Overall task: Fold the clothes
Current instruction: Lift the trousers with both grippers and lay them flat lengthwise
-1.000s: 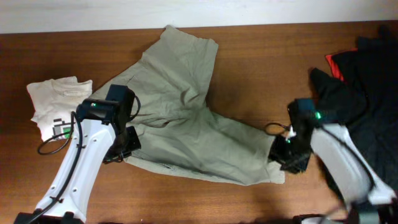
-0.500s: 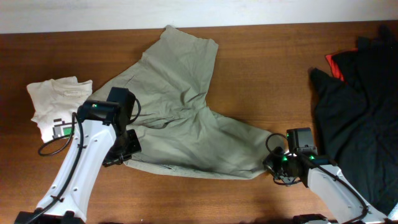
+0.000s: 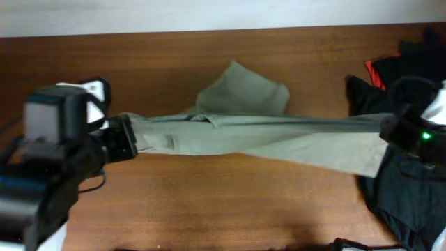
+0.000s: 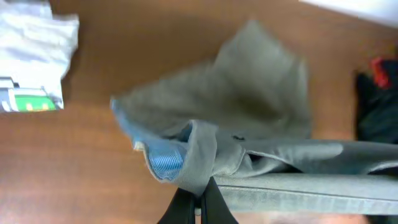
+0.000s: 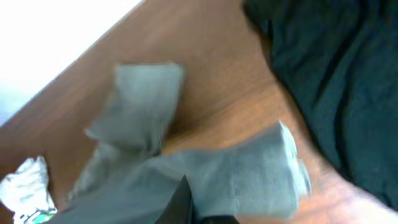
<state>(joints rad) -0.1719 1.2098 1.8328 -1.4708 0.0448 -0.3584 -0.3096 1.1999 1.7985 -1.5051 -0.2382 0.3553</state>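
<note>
Next, I will let go of the hem with my right gripper on top of the other leg, on the far part of the table [image 3: 304, 73] [image 5: 194, 47]. The trousers hang stretched above the wooden table now.
The khaki trousers [image 3: 265, 132] hang stretched in the air between my two grippers, above the wooden table. My left gripper [image 3: 129, 138] is shut on the waistband end; in the left wrist view its jaws [image 4: 199, 200] pinch the cloth just below the pale blue lining [image 4: 166, 158]. My right gripper [image 3: 390, 129] is shut on a leg end; in the right wrist view the cloth [image 5: 249, 177] drapes over its dark finger [image 5: 186, 202]. The other leg [image 3: 244, 94] trails down toward the table behind.
A small white tee [image 4: 37, 62] with green print lies at the far left, mostly hidden behind my left arm in the overhead view. A black-and-red garment pile [image 3: 411, 77] lies at the right edge, under my right arm. Bare table [image 3: 230, 202] lies in front.
Both grippers have risen and pulled apart, lifting the trousers off the table and stretching them into a taut band. Both arms now loom closer to the overhead camera.
</note>
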